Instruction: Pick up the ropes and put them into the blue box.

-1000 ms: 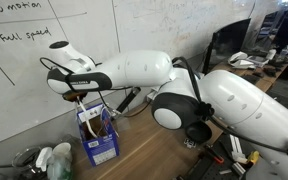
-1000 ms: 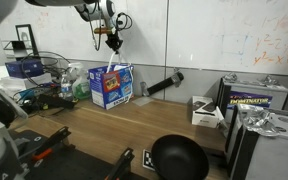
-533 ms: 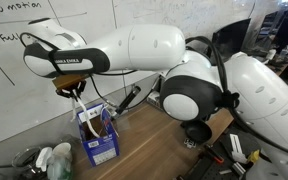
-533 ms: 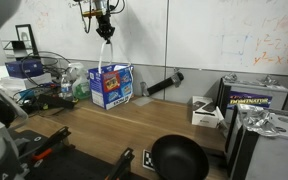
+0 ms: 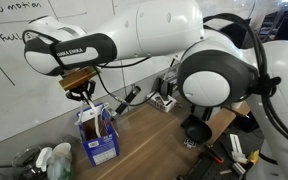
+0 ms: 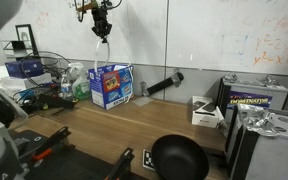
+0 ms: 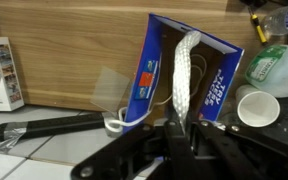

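Next, I open my gripper and let go of the white braided rope inside the blue box (image 5: pixel 97 125) (image 7: pixel 192 78) beside the thin cord, toward the white cup.
My gripper (image 7: pixel 180 128) is shut on a white braided rope (image 7: pixel 187 72), which runs from the jaws toward the open top of the blue box (image 7: pixel 216 88). The box's brown inside shows, with a thin cord in it. In an exterior view the gripper (image 6: pixel 101 14) is high over the blue box (image 6: pixel 112 86), and the rope (image 6: pixel 102 36) dangles straight down above it. In an exterior view the gripper (image 5: pixel 84 88) hangs high over the blue box (image 5: pixel 98 140), with a length of rope between them. A thin white cord (image 7: pixel 115 121) loops outside the box's side.
A long black tool (image 7: pixel 46 127) lies by the wall next to the box. A white cup (image 7: pixel 256 108) and a green bottle (image 7: pixel 275 66) crowd the box's other side. A black pan (image 6: pixel 178 157) and a games box (image 6: pixel 256 97) sit further along the wooden table (image 6: pixel 154 125).
The arm has risen, lifting the rope with it. The rope now hangs higher over the box. The jaws have stayed shut on it.
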